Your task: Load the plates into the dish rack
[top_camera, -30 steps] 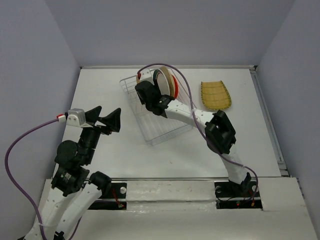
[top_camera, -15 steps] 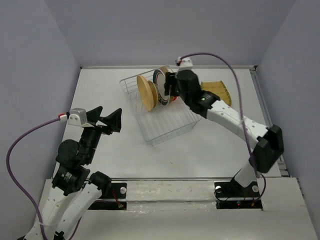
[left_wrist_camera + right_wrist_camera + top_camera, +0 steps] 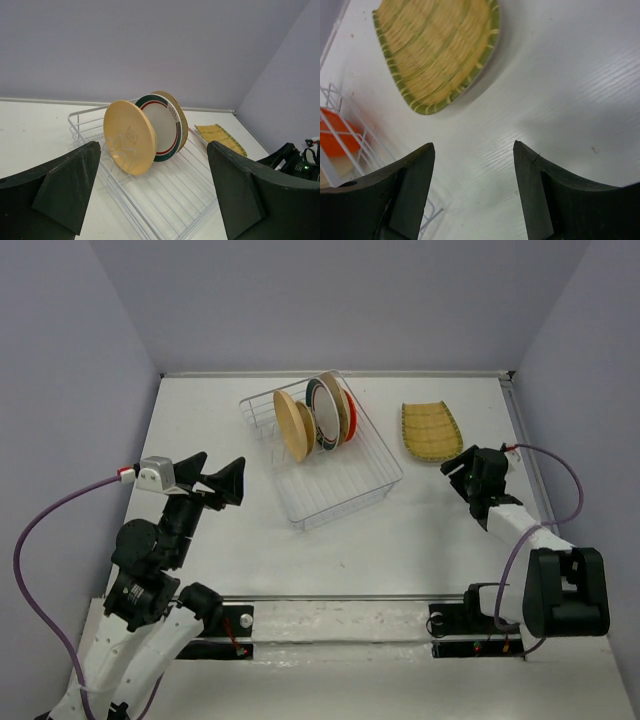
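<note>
The robot's right gripper needs to next move to the ribbed plate's near edge (image 3: 440, 459) (image 3: 474, 75) and close there, while the plate still lies flat beside the dish rack.
The white wire dish rack (image 3: 335, 485) sits at the table's middle back. Several plates stand upright in its far end: the tan-yellow round plate (image 3: 292, 426) in front, the white green-ringed plate (image 3: 326, 418) behind it, then a cream plate and the orange-red one (image 3: 351, 412). The squarish yellow-green ribbed plate (image 3: 430, 430) lies flat on the table right of the rack, and also in the right wrist view (image 3: 437, 50). My right gripper (image 3: 468, 472) is open and empty, just near of that plate. My left gripper (image 3: 215, 476) is open and empty, left of the rack.
A raised rim (image 3: 530, 460) edges the table on the right, close to the ribbed plate. Grey walls enclose the back and sides. The rack's near half (image 3: 170, 200) holds only bare wires.
My right arm has drawn back from the rack's far end to the right side of the table, leaving the tan-yellow plate standing in the rack. The left arm has not moved.
</note>
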`<state>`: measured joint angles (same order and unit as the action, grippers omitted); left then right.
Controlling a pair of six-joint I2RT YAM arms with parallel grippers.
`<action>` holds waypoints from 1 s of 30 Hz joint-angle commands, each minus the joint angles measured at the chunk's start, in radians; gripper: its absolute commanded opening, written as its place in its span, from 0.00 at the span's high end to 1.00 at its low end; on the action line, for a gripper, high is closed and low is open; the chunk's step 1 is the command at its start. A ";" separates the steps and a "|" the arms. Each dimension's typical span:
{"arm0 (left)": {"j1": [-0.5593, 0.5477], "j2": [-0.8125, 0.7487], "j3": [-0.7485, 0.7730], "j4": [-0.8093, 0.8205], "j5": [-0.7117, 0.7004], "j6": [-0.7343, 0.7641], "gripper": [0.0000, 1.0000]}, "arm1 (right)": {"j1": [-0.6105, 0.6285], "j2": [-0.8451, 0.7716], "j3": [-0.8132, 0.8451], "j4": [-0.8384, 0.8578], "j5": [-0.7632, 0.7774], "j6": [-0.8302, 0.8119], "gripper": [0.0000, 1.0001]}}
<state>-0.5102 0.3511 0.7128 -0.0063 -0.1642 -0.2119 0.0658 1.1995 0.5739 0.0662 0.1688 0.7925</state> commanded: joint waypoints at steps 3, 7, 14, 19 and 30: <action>-0.002 0.019 -0.003 0.048 0.011 0.008 0.01 | -0.107 0.168 -0.054 0.378 -0.251 0.204 0.30; -0.004 0.038 -0.004 0.049 0.015 0.008 0.01 | -0.126 0.312 -0.043 0.530 -0.275 0.274 0.30; -0.002 0.080 -0.006 0.052 0.038 0.009 0.01 | -0.126 0.572 0.087 0.622 -0.316 0.356 0.38; -0.001 0.147 0.002 0.052 0.101 0.014 0.01 | -0.135 0.647 0.066 0.739 -0.290 0.436 0.62; -0.002 0.213 0.071 0.008 0.146 -0.023 0.01 | -0.153 0.116 0.124 0.421 -0.274 0.098 0.93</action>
<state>-0.5102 0.5423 0.7155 -0.0147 -0.0540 -0.2192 -0.0792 1.5986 0.6376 0.5182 -0.1089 1.0668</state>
